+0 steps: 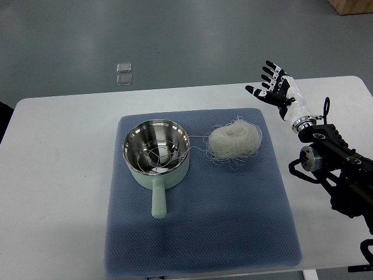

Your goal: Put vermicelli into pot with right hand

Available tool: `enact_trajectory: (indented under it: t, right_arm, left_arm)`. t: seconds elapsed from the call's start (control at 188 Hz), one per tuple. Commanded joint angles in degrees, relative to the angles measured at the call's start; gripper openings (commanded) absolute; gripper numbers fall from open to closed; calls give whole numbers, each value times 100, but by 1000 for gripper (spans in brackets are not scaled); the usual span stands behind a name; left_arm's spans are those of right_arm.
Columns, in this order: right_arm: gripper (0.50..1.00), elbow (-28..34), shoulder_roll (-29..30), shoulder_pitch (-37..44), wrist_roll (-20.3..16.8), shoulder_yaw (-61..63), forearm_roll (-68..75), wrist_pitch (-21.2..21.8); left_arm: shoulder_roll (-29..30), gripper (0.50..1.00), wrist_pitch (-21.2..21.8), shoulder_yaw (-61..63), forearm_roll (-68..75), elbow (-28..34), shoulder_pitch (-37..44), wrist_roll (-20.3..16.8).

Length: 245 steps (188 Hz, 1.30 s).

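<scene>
The vermicelli nest's thick middle (235, 139) on the blue mat beside the pot is the next place my right gripper should go to and close on.
A nest of white vermicelli (234, 140) lies on the blue mat (198, 233), just right of the pot. The pale green pot (156, 153) has a shiny steel inside and a handle pointing toward me; a few loose strands lie inside it. My right hand (273, 86) is raised above the white table's far right part, up and to the right of the vermicelli, fingers spread and holding nothing. It is apart from the vermicelli. The left arm is out of view.
The white table (58, 175) carries the mat in its middle. Beyond the table's far edge is grey floor with two small clear squares (123, 74). A brown box corner (352, 6) shows at the top right.
</scene>
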Motion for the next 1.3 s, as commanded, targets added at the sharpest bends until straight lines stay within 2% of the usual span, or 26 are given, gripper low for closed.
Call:
enact_trajectory:
  t: [0.0,0.648,0.807,1.296]
  right_arm:
    - [930,5,-8,-6,-2,-8,0,9]
    - [930,32,-26,-6,-19,-43,-9,36]
    - [930,32,-61,-6,7,-43,-9,229]
    - [930,32,-96,20,7,-131,-35,273]
  left_arm:
    - [0,1000,0,4,9,1,0,0]
    - [0,1000,0,-31,0,1,0,0]
    - [0,1000,0,-22,0,1,0,0]
    - [0,1000,0,-31,0,1,0,0]
